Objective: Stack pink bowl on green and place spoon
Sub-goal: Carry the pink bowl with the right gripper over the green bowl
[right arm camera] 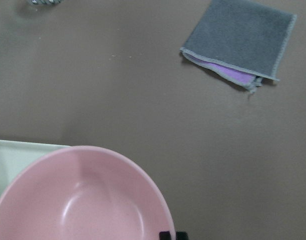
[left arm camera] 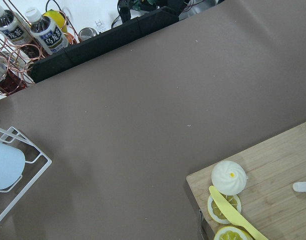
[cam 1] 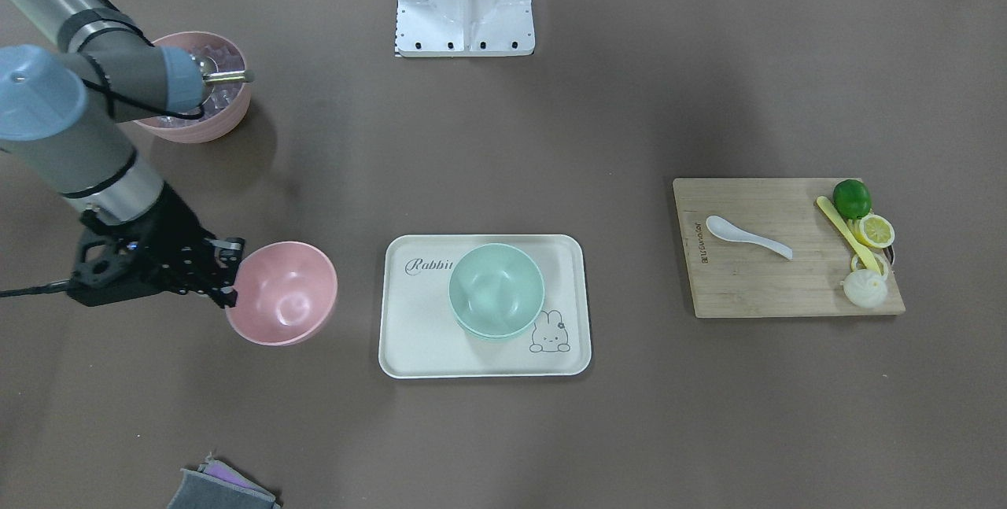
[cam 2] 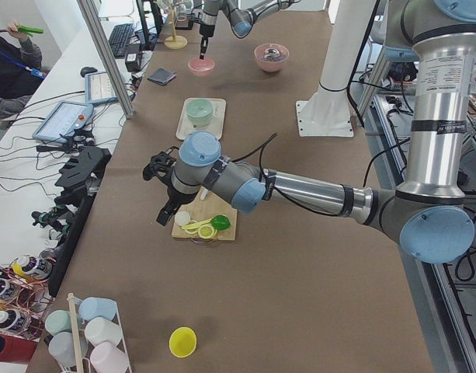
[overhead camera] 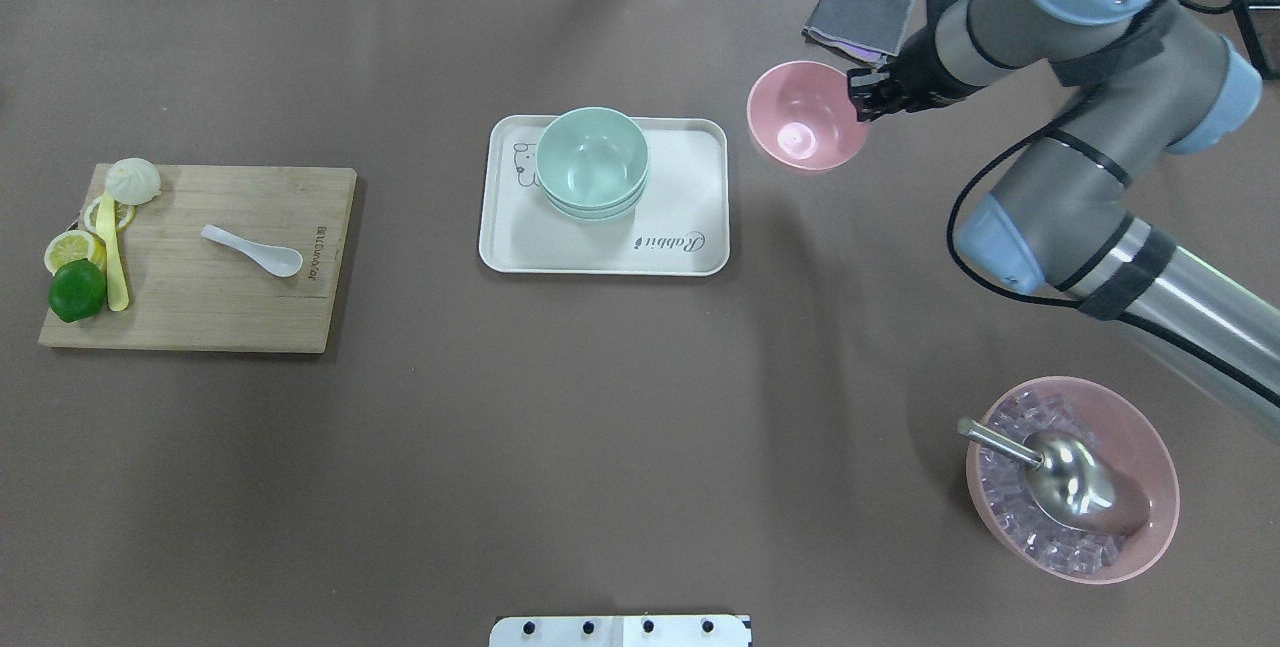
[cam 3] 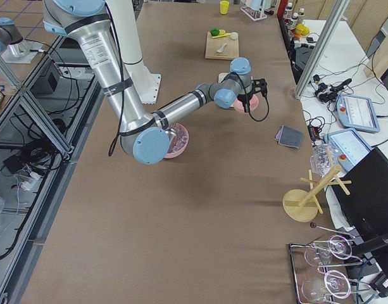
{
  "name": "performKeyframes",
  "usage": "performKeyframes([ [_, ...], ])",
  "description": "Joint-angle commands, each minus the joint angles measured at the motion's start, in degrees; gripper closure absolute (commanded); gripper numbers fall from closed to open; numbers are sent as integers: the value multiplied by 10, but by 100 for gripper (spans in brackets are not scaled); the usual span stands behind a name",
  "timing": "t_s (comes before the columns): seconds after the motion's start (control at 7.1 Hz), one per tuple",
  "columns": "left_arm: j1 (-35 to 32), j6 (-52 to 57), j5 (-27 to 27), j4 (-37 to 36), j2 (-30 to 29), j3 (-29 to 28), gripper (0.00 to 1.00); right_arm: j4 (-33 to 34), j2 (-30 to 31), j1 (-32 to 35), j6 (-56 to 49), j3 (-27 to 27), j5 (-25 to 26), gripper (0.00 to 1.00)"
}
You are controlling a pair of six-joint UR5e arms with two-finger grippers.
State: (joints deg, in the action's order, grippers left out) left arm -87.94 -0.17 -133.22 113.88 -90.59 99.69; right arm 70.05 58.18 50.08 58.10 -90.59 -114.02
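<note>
The robot's right gripper should release the pink bowl inside the green bowl on the white tray point(cam 1: 496, 288), nested next to the rabbit drawing.
The pink bowl point(cam 1: 283, 293) is beside the white tray point(cam 1: 409, 336), on the robot's right of it. My right gripper point(cam 1: 228, 282) is shut on its rim; it also shows in the overhead view point(overhead camera: 862, 102), and the bowl fills the bottom of the right wrist view point(right arm camera: 78, 200). Two nested green bowls point(cam 1: 496, 290) stand on the tray. The white spoon point(cam 1: 747, 236) lies on the wooden cutting board point(cam 1: 755, 289). My left gripper point(cam 2: 164, 210) shows only in the exterior left view, over bare table off the board's near end; I cannot tell whether it is open.
A large pink bowl of ice point(overhead camera: 1070, 477) with a metal scoop stands near the right arm's base. A grey cloth point(overhead camera: 858, 17) lies beyond the pink bowl. A lime point(cam 1: 851, 197), lemon slices, a yellow knife and a bun point(cam 1: 864, 289) sit on the board's edge.
</note>
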Motion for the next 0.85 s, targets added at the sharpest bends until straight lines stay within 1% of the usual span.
performKeyframes([
  [0.0,3,0,1,0,1,0,2,99,-102,-56,106,2,46,100],
  [0.14,3,0,1,-1,1,0,2,118,-140,-75,152,19,73,100],
  [0.28,3,0,1,0,1,0,2,120,-181,-94,176,67,84,100],
  [0.42,4,0,0,0,5,0,2,120,-216,-115,198,120,112,100],
  [0.56,4,0,0,1,6,1,2,119,-219,-124,200,128,130,100],
  [0.7,3,0,0,1,7,1,2,119,-219,-125,199,129,130,100],
])
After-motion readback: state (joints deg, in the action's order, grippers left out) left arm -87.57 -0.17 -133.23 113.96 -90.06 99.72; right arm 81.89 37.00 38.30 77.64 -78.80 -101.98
